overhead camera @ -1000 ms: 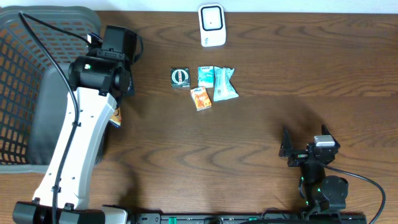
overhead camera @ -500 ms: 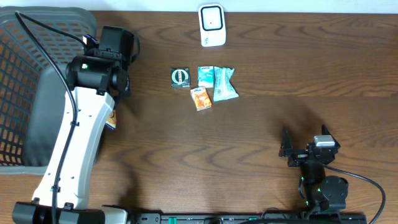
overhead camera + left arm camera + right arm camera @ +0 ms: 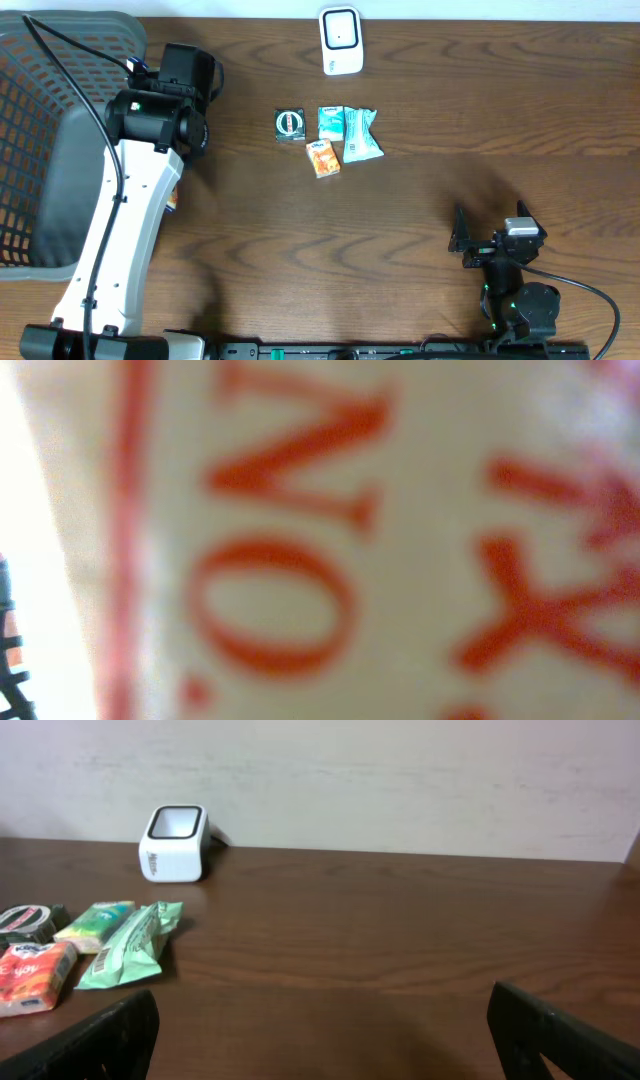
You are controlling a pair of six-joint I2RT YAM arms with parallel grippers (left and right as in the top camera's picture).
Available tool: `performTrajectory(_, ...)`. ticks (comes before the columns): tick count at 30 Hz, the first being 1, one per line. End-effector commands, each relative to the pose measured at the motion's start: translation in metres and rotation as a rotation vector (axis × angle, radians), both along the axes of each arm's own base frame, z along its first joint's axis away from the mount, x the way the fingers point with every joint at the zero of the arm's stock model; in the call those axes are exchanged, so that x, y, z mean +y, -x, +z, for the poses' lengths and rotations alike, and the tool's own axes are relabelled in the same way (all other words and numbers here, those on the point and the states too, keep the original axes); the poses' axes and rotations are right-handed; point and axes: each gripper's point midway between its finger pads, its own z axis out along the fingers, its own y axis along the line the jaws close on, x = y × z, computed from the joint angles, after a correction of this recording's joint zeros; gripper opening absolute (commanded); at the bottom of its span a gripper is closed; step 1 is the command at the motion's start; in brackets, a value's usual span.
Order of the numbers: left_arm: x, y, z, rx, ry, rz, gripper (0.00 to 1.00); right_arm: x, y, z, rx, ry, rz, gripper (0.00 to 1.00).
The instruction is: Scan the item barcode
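Note:
I should release the white packet from my left gripper on the bare wood (image 3: pixel 241 183) between the grey basket and orange box.
A white packet with red lettering (image 3: pixel 330 540) fills the left wrist view, blurred and very close to the lens, and hides the fingers. From overhead only an orange-white sliver of this packet (image 3: pixel 172 200) shows beside the left arm (image 3: pixel 150 115), whose gripper is under the arm by the basket's right edge, shut on the packet. The white scanner (image 3: pixel 340 40) stands at the table's far edge and also shows in the right wrist view as the scanner (image 3: pixel 175 843). My right gripper (image 3: pixel 495 245) rests near the front edge, wide open and empty (image 3: pixel 325 1030).
A grey mesh basket (image 3: pixel 40 120) takes up the left side. Below the scanner lie a black box (image 3: pixel 290 123), a teal packet (image 3: pixel 331 122), a mint-green packet (image 3: pixel 361 135) and an orange box (image 3: pixel 322 158). Bare wood lies between them and the right gripper.
The left arm has shifted left towards the basket, and the held packet has slid further out of sight under it. The right arm has not moved.

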Motion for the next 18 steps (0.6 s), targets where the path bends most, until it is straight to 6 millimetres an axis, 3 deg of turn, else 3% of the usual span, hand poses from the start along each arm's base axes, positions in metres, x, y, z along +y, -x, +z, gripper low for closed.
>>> performTrajectory(1,-0.009,-0.014,0.017,-0.122,0.096,0.010,0.07,0.001,0.000,-0.001,0.001,-0.007,0.004,0.99)
performTrajectory(9,-0.091,-0.039,0.010,-0.165,0.536,-0.199,0.07,0.001,0.000,-0.001,0.001,-0.007,0.004,0.99)
performTrajectory(13,-0.092,-0.038,0.000,-0.145,0.542,-0.193,0.08,0.001,0.000,-0.001,0.001,-0.007,0.004,0.99)
performTrajectory(18,-0.094,-0.038,-0.026,-0.078,0.556,-0.136,0.07,0.001,0.000,-0.001,0.001,-0.007,0.004,0.99)
